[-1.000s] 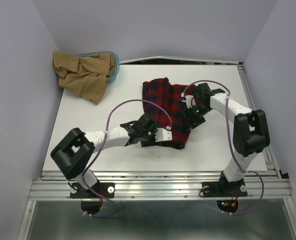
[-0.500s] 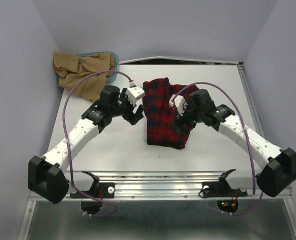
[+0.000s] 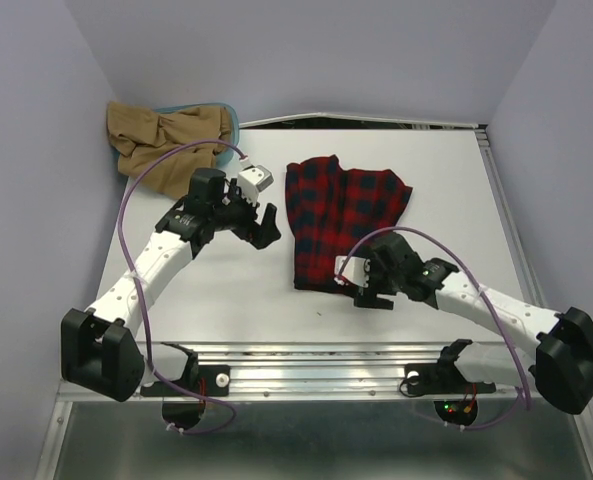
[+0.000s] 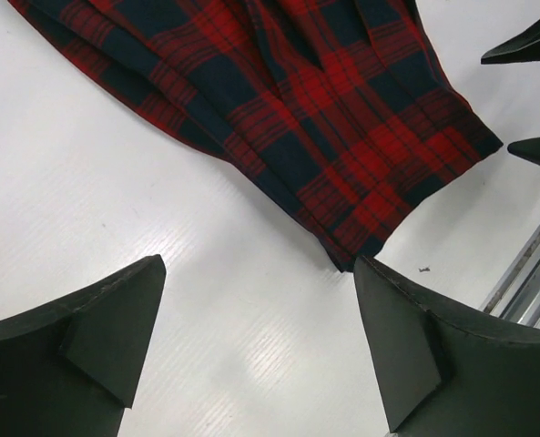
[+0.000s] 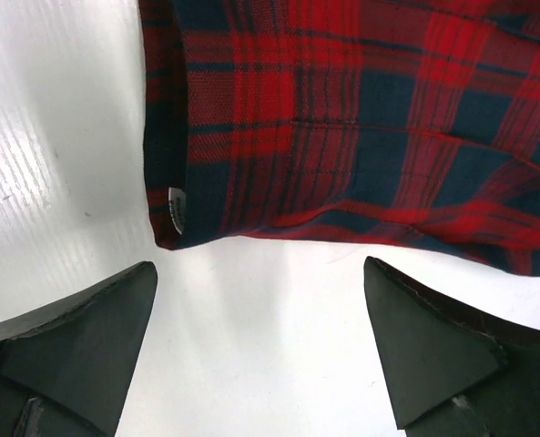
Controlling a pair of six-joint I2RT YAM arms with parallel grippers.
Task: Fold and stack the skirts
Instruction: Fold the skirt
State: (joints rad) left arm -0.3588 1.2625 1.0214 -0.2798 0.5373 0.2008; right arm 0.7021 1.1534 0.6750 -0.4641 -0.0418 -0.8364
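My right gripper should move in and pinch the skirt's near corner [image 5: 171,238], because the red plaid skirt's layers lie uneven beyond its open fingers.
The red plaid skirt [image 3: 338,217] lies flat and folded in the middle of the table; it also shows in the left wrist view [image 4: 288,100] and in the right wrist view [image 5: 361,118]. The tan-brown skirt [image 3: 161,145] lies crumpled at the back left, draped over the teal tub [image 3: 229,124]. My left gripper [image 3: 266,222] is open and empty, just left of the plaid skirt. My right gripper [image 3: 361,290] is open and empty at the skirt's near edge, its fingers [image 5: 78,337] over bare table.
The white table [image 3: 226,290] ends at a metal rail [image 3: 326,350] at the front. Purple-grey walls close in at the left, back and right. Cables loop over both arms.
My right gripper has moved from the skirt's right side down to its near edge. My left gripper has risen and moved away to the skirt's left. The skirt's right part now lies uncovered.
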